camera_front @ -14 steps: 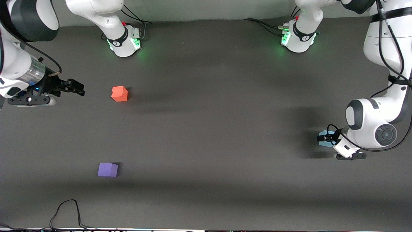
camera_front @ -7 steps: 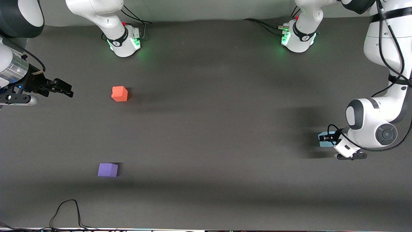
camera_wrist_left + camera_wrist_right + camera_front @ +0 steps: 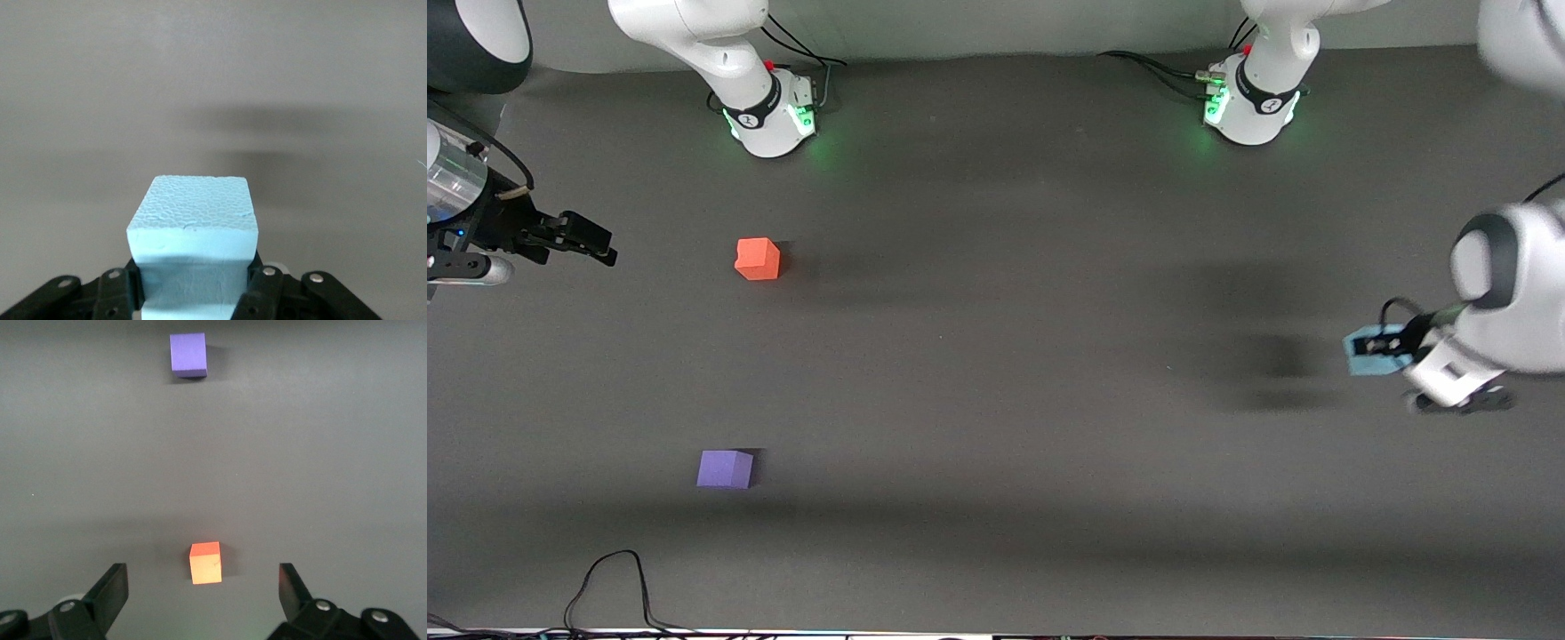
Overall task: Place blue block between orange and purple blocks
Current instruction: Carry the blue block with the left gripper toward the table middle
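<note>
My left gripper is going to release the blue block, which now hangs high above the table, on the bare middle of the table [image 3: 1003, 350], short of the orange block.
The light blue block [image 3: 1365, 352] hangs high above the table at the left arm's end, with my left gripper [image 3: 1385, 348] shut on it. In the left wrist view the blue block [image 3: 193, 223] fills the gap between the black fingers [image 3: 261, 290], its shadow on the mat apart from it. The orange block [image 3: 758, 259] and the purple block [image 3: 725, 468] sit toward the right arm's end, the purple one nearer the front camera. My right gripper [image 3: 592, 242] hovers open and empty beside the orange block [image 3: 205, 563]; the purple block [image 3: 187, 353] also shows in the right wrist view.
The dark grey table [image 3: 996, 373] holds the orange and purple cubes. The two arm bases [image 3: 769, 116] [image 3: 1249, 107] stand along its farthest edge. A black cable [image 3: 609, 578] loops at the edge nearest the front camera.
My left gripper shut on the blue block and lifted it off the table. My right gripper drew away from the orange block, still open.
</note>
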